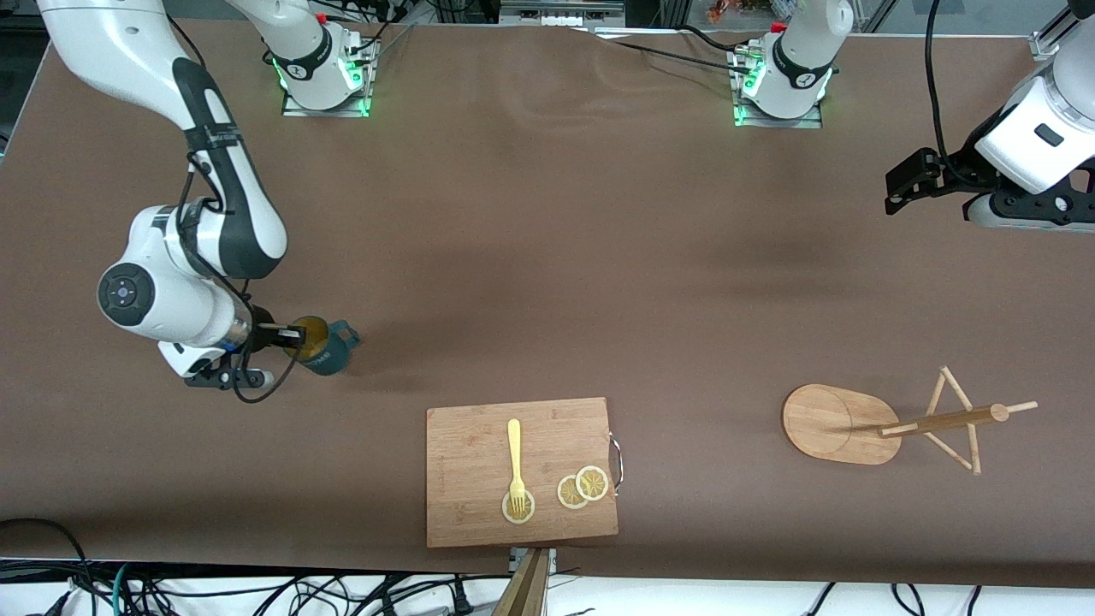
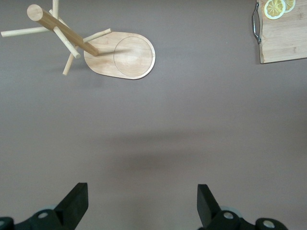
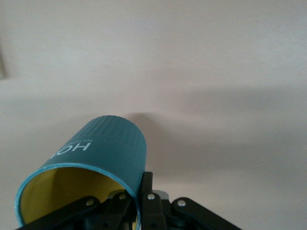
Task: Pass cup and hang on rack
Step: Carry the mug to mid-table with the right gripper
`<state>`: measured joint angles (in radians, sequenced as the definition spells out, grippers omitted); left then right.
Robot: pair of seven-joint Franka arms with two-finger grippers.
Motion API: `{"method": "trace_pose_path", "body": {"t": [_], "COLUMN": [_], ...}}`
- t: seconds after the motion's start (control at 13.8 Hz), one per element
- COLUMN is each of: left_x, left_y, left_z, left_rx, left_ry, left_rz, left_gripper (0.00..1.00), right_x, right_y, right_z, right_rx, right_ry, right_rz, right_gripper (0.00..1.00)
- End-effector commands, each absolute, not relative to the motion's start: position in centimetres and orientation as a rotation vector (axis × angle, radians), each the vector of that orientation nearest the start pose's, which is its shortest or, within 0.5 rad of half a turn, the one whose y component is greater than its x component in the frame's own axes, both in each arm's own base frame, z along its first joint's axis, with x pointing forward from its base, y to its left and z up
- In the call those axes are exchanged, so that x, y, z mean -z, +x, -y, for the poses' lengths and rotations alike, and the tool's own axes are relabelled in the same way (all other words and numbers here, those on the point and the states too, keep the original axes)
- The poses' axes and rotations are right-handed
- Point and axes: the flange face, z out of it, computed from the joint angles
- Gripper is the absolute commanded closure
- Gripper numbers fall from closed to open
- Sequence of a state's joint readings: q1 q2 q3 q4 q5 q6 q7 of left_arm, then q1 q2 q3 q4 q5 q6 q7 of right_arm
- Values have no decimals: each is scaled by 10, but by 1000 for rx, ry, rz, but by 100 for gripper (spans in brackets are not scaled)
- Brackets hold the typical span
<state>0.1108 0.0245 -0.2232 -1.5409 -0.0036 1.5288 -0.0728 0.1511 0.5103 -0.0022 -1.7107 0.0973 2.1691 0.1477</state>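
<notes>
Next, my right gripper puts the dark teal cup down on the bare table far behind the cutting board's metal handle point(image 1: 631, 277).
The dark teal cup point(image 1: 323, 346) with a yellowish inside is toward the right arm's end of the table. My right gripper point(image 1: 287, 336) is shut on its rim, one finger inside and one outside, and holds it tilted. The right wrist view shows the cup point(image 3: 103, 143) pinched at my right gripper point(image 3: 144, 191). The bamboo rack point(image 1: 843, 423) stands toward the left arm's end, near the front camera. My left gripper point(image 1: 907, 184) is open and empty, up in the air, waiting. In the left wrist view the rack point(image 2: 120, 55) shows ahead of my left gripper point(image 2: 141, 201).
A rectangular wooden cutting board point(image 1: 522, 505) lies at the table's edge nearest the front camera, between cup and rack, with a yellow fork point(image 1: 515, 458) and lemon slices point(image 1: 583, 488) on it. A corner of the board point(image 2: 285, 43) shows in the left wrist view.
</notes>
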Motion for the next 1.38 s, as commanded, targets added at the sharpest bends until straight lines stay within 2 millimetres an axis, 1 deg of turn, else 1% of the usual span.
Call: {"method": "trace_pose_path", "body": {"t": [0.0, 0.07, 0.15, 0.22, 0.36, 0.51, 0.58, 0.65, 0.73, 0.8, 0.87, 0.94, 1.02, 1.09, 1.23, 1.31], "left_x": [-625, -622, -622, -621, -620, -620, -620, -620, -620, -619, -619, -619, -619, -613, -609, -608], "left_y": [549, 552, 553, 555, 555, 555, 555, 555, 555, 555, 556, 556, 556, 559, 562, 562], "left_z": [62, 61, 59, 56, 53, 53, 53, 53, 53, 53, 54, 54, 54, 51, 46, 43], "left_rx": [-54, -58, -55, -58, -63, -65, -65, -65, -65, -69, -69, -69, -69, -86, -95, -100], "left_ry": [-3167, -3159, -3158, -3162, -3169, -3166, -3164, -3164, -3164, -3158, -3157, -3157, -3157, -3160, -3161, -3161], "left_rz": [-84, -81, -81, -74, -64, -64, -64, -64, -62, -59, -59, -59, -56, -49, -34, -27], "left_gripper": [0, 0, 0, 0, 0, 0, 0, 0, 0, 0, 0, 0, 0, 0, 0, 0], "right_x": [-305, -308, -310, -310, -304, -303, -302, -302, -299, -297, -294, -288, -284, -282, -284, -280], "right_y": [661, 660, 655, 649, 632, 619, 613, 608, 599, 585, 572, 562, 549, 535, 513, 501], "right_z": [-178, -207, -242, -277, -352, -413, -436, -451, -469, -491, -507, -518, -531, -545, -567, -580], "right_rx": [-72, -55, -46, -41, -33, -9, -1, 6, 5, -6, -24, -42, -62, -82, -117, -139], "right_ry": [-3053, -3049, -3045, -3037, -3018, -2980, -2957, -2939, -2933, -2924, -2912, -2905, -2903, -2901, -2879, -2866], "right_rz": [-171, -184, -211, -275, -394, -498, -559, -600, -597, -596, -640, -695, -705, -701, -725, -736], "right_gripper": [100, 100, 100, 100, 100, 100, 100, 100, 100, 100, 100, 100, 100, 100, 100, 100]}}
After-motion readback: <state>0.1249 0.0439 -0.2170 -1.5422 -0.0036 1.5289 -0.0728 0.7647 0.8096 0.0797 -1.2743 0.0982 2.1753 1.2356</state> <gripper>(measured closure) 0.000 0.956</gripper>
